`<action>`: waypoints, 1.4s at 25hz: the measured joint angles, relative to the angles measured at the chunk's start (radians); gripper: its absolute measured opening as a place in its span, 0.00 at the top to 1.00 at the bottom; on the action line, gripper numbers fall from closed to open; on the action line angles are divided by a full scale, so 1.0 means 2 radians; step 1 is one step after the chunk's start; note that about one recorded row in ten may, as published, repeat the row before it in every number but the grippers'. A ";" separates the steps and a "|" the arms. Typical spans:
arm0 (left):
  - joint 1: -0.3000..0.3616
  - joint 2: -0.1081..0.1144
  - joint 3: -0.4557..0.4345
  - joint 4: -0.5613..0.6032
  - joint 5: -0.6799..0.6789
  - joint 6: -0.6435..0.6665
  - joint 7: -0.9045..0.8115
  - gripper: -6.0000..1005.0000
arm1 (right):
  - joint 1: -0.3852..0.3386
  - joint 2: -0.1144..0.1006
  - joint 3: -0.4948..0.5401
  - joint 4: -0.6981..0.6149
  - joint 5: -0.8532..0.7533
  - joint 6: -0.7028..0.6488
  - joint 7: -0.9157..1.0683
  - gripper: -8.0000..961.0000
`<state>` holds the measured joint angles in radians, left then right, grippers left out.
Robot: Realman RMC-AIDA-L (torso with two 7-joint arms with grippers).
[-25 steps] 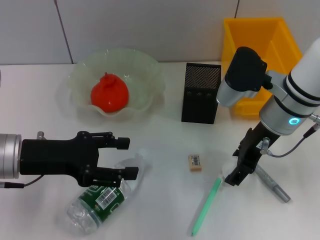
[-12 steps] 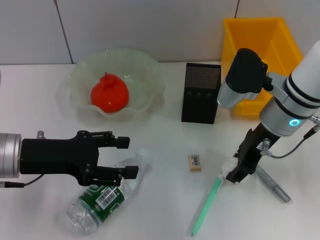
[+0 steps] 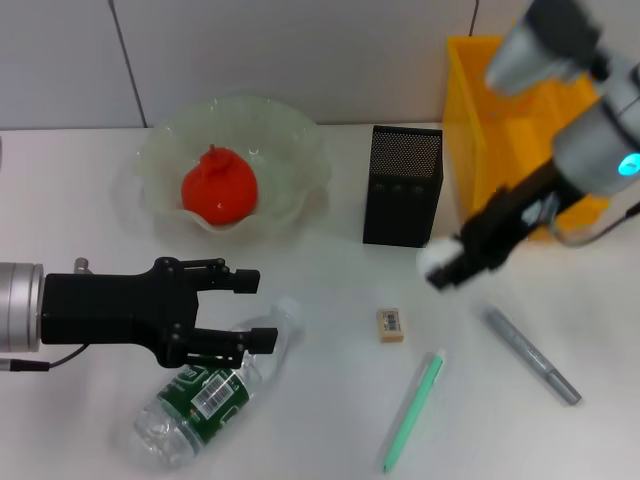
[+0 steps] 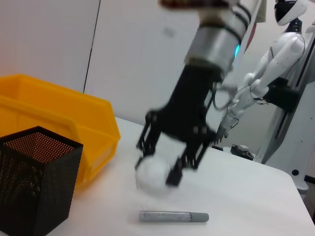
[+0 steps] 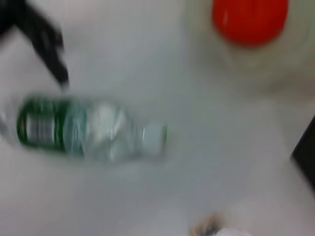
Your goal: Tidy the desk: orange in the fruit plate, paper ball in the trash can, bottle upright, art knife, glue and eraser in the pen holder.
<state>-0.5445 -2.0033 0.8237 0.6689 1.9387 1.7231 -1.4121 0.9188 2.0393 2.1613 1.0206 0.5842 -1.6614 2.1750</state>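
The paper ball will lie inside the yellow trash can (image 3: pixel 519 151), toward the side by the pen holder, after my right gripper lets it go.
My right gripper (image 3: pixel 447 270) is shut on the white paper ball (image 3: pixel 436 257), held in the air just right of the black mesh pen holder (image 3: pixel 402 186) and in front of the yellow trash can (image 3: pixel 505 120). The left wrist view shows the same paper ball (image 4: pixel 153 175) between its fingers. My left gripper (image 3: pixel 250 313) stands open over the neck of the bottle (image 3: pixel 205 395), which lies on its side. The orange (image 3: pixel 218 187) rests in the fruit plate (image 3: pixel 300 140). The eraser (image 3: pixel 390 324) lies mid-table. I cannot tell which of the green stick (image 3: pixel 413 410) and grey pen-shaped tool (image 3: pixel 532 356) is the art knife or the glue.
The trash can stands at the back right corner, with the pen holder close to its left. A white wall runs behind the table. The bottle (image 5: pixel 88 130) and orange (image 5: pixel 250 19) also show in the right wrist view.
My right gripper has risen from the table beside the green stick, carrying the paper ball up and back toward the pen holder and trash can. The left arm has barely moved.
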 joint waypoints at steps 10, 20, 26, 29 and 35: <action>-0.004 0.000 0.000 0.001 0.000 -0.001 0.000 0.19 | -0.057 -0.007 0.126 0.098 0.055 0.105 0.030 0.45; -0.008 0.001 0.000 0.001 0.000 -0.002 -0.001 0.19 | -0.066 -0.010 0.125 0.079 -0.040 0.212 0.110 0.45; -0.009 0.002 0.000 0.001 0.000 -0.003 -0.001 0.19 | -0.065 -0.010 0.125 0.075 -0.045 0.223 0.113 0.45; -0.009 0.002 0.000 0.001 0.000 -0.003 -0.001 0.19 | -0.065 -0.010 0.122 0.072 -0.045 0.230 0.111 0.45; -0.009 0.002 0.000 0.001 0.000 -0.003 -0.001 0.19 | -0.063 -0.012 0.112 0.068 -0.044 0.239 0.110 0.35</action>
<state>-0.5617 -1.9987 0.8238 0.6704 1.9390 1.7164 -1.4144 0.7920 2.0151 2.3850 1.1559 0.4971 -1.1838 2.3957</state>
